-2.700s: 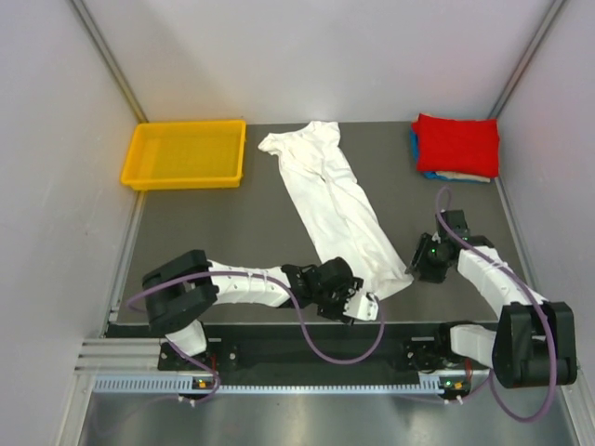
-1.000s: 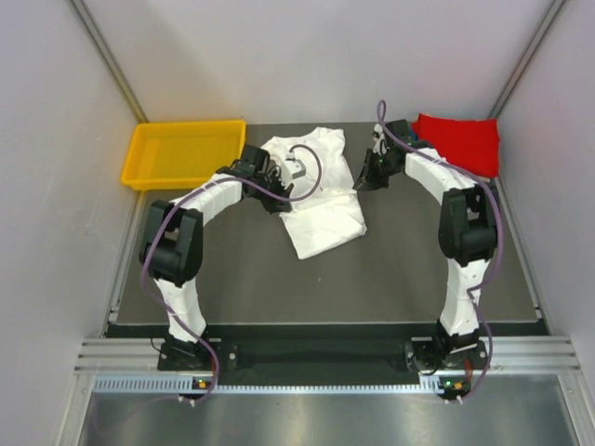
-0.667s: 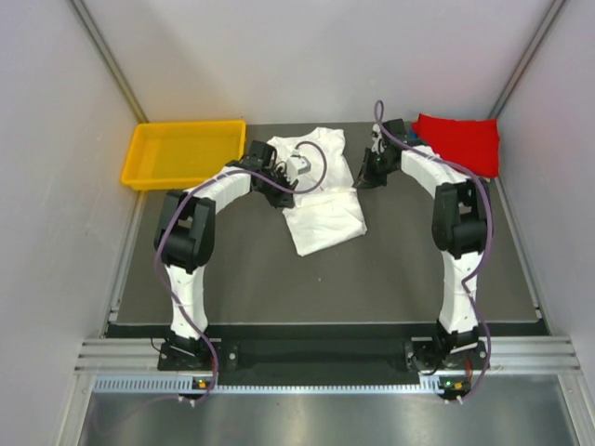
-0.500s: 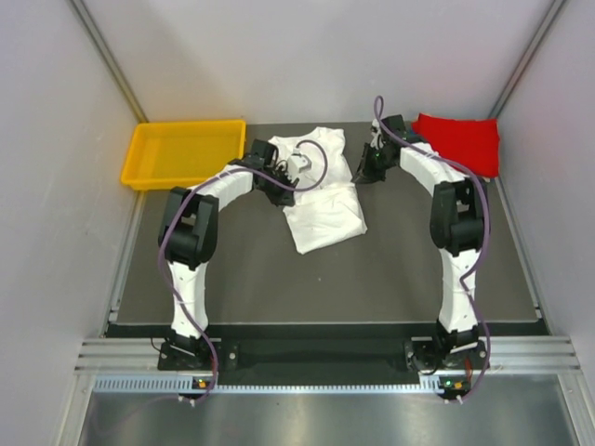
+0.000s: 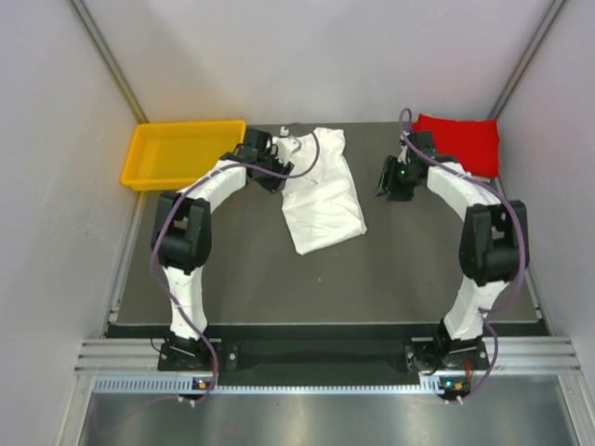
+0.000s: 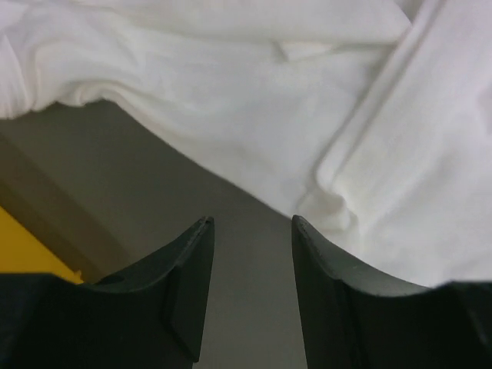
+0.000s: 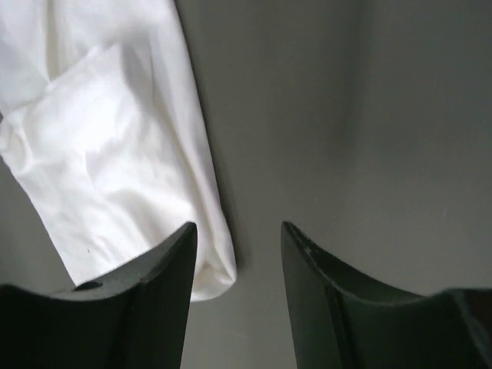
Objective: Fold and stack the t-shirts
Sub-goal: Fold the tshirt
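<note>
I will pinch the white t-shirt's near corner [image 5: 361,229] with my right gripper, as its near edge slants, and pull the shirt straighter before I fold it further.
A white t-shirt [image 5: 322,190] lies folded in half on the dark table, towards the back. My left gripper [image 5: 277,167] stands open at its left edge. In the left wrist view the white t-shirt [image 6: 254,100] lies just ahead of the left gripper [image 6: 252,223], with only bare table between the fingers. My right gripper [image 5: 385,186] hovers open to the right of the shirt, apart from it. In the right wrist view the right gripper [image 7: 238,227] is empty above the table beside a corner of the white t-shirt [image 7: 100,177]. A folded red t-shirt [image 5: 457,144] sits at the back right.
A yellow plastic tray [image 5: 149,172] stands at the back left, close to my left arm; a corner of the yellow tray [image 6: 23,250] shows in the left wrist view. White walls close in the table on both sides and behind.
Both grippers have opened and let go of the white t-shirt after carrying its lower end back over the upper half. The right gripper has drawn away to the right.
</note>
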`<state>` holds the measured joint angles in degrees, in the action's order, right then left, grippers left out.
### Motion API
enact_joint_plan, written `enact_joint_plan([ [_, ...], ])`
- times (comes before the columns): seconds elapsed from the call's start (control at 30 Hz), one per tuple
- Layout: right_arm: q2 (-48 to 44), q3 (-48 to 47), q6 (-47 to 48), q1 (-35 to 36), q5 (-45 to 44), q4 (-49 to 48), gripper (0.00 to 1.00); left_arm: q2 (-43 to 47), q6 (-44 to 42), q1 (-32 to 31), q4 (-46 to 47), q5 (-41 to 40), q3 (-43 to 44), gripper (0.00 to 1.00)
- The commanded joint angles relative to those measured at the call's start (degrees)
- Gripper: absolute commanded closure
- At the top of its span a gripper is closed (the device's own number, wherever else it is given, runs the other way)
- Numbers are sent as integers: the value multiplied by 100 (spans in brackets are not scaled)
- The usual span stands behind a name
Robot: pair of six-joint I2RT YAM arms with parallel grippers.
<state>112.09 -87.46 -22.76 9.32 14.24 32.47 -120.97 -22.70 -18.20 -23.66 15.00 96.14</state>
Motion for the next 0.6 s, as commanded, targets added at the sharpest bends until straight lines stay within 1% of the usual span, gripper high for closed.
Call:
enact_joint_plan([
  [0.0,-1303,1351,246,140,-10,-564,53,1369,-451,-410,19,292,-979,50],
  [0.03,-1435,1650,220,166,95,-723,53,1592,-664,-578,28,336,-1331,50],
  [0.07,-1532,2132,194,175,271,-898,52,1794,-805,-763,98,276,-1996,50],
  [0.1,-1628,2311,159,210,612,-1092,52,2135,-989,-930,325,258,-2316,49],
  [0.13,-1638,2513,36,236,702,-1355,51,2269,-1087,-1227,397,283,-2589,48],
  [0.2,-1586,2611,-44,376,878,-1567,50,2472,-1245,-1484,660,327,-3229,39],
  [0.23,-1542,2637,-114,438,914,-1716,48,2577,-1289,-1694,765,345,-3363,39],
  [0.3,-1384,2646,-202,561,1010,-1883,46,2544,-1368,-1923,871,188,-3575,38],
  [0.43,-1102,2708,-413,553,914,-2060,46,2157,-1307,-2021,881,-50,-3470,38],
  [0.5,-988,2743,-431,553,905,-2122,49,2008,-1307,-2030,924,-85,-3488,39],
  [0.57,-865,2804,-439,527,870,-2122,66,1954,-1281,-2039,960,-68,-3531,39],
])
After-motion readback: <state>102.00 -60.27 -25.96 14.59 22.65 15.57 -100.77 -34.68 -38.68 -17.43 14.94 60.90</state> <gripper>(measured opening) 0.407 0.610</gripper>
